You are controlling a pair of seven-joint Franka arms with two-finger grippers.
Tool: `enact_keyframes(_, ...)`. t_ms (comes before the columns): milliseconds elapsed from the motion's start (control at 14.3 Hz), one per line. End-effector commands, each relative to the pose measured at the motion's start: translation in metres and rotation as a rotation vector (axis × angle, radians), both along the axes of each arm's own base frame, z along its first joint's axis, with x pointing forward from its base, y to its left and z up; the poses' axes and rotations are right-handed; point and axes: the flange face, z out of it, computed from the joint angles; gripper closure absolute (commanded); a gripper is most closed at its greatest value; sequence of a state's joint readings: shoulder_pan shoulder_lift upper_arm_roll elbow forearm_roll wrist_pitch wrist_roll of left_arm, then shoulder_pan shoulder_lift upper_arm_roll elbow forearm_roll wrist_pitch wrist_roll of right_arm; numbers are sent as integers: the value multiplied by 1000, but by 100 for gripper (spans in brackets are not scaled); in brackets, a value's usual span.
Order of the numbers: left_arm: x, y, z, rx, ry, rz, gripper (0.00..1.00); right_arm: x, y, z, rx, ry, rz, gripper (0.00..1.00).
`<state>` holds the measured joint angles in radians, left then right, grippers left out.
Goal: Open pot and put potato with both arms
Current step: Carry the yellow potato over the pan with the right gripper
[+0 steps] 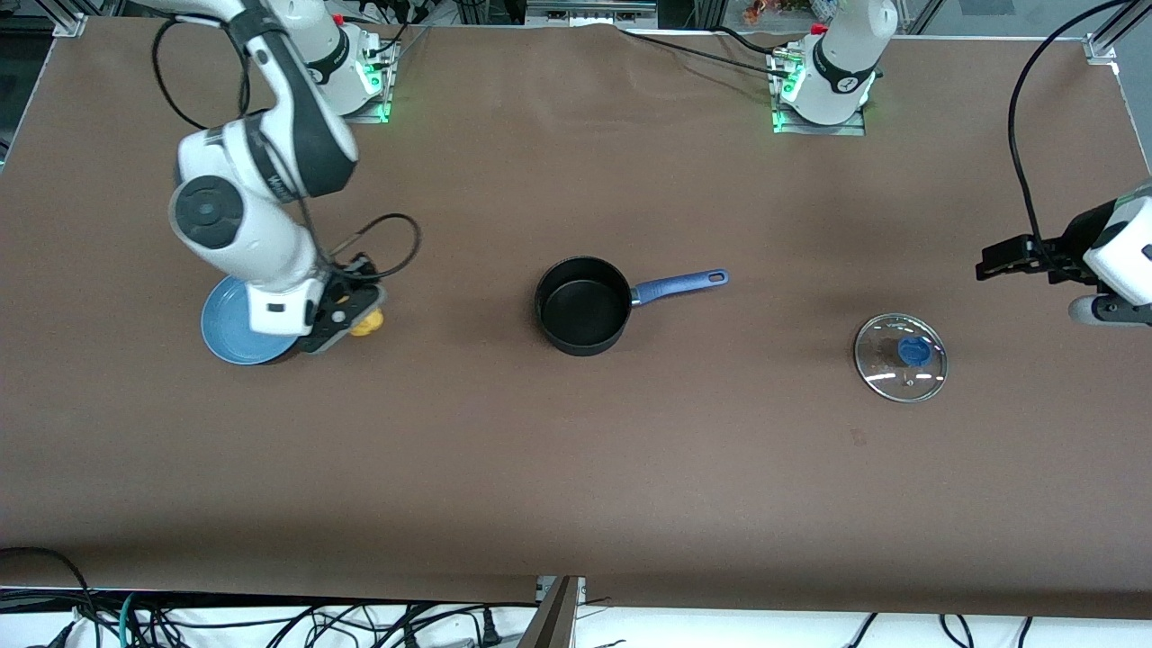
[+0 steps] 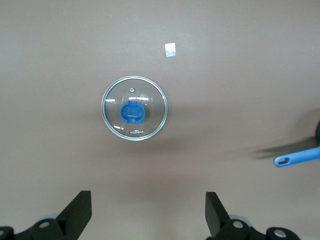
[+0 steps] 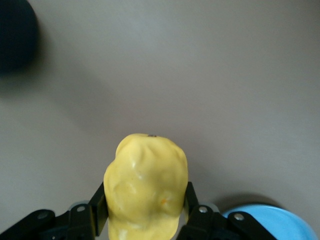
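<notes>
The yellow potato, now high above the table beside the blue plate, will be let go by my right gripper inside the black pot, on the pot's side (image 1: 609,312) near its blue handle.
The black pot (image 1: 583,306) with its blue handle (image 1: 681,284) stands open at the table's middle. Its glass lid (image 1: 901,356) with the blue knob lies flat on the table toward the left arm's end; it also shows in the left wrist view (image 2: 134,108). My left gripper (image 1: 1008,262) is open and empty, up over the table beside the lid. My right gripper (image 1: 353,315) is shut on the yellow potato (image 1: 367,322), high above the table beside the blue plate (image 1: 229,324). In the right wrist view the potato (image 3: 146,187) sits between the fingers.
The pot's handle tip (image 2: 296,157) shows in the left wrist view. A small silver sticker (image 2: 171,49) lies on the brown cloth near the lid. The plate's rim (image 3: 270,220) shows beside the right gripper. Cables run along the table's front edge.
</notes>
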<state>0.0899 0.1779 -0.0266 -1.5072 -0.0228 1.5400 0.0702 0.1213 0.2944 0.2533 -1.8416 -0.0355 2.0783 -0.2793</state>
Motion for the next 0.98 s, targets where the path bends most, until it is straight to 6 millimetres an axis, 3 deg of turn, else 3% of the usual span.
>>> enact_keyframes(0, -1, -6, 10, 26, 4, -5, 0, 4, 74, -2, 41, 24, -152, 84)
enact_keyframes(140, 0, -6, 10, 24, 2, -5, 0, -2, 129, -8, 67, 34, -269, 84)
enact_keyframes(420, 0, -7, 9, 20, 3, -6, 0, -21, 238, -44, 100, 56, -394, 84)
enact_keyframes(631, 1, -7, 16, 23, -10, -6, 0, -45, 283, -72, 133, 50, -457, 84)
enact_keyframes(911, 1, -7, 16, 22, -10, -5, 0, -42, 288, -103, 161, 39, -484, 84)
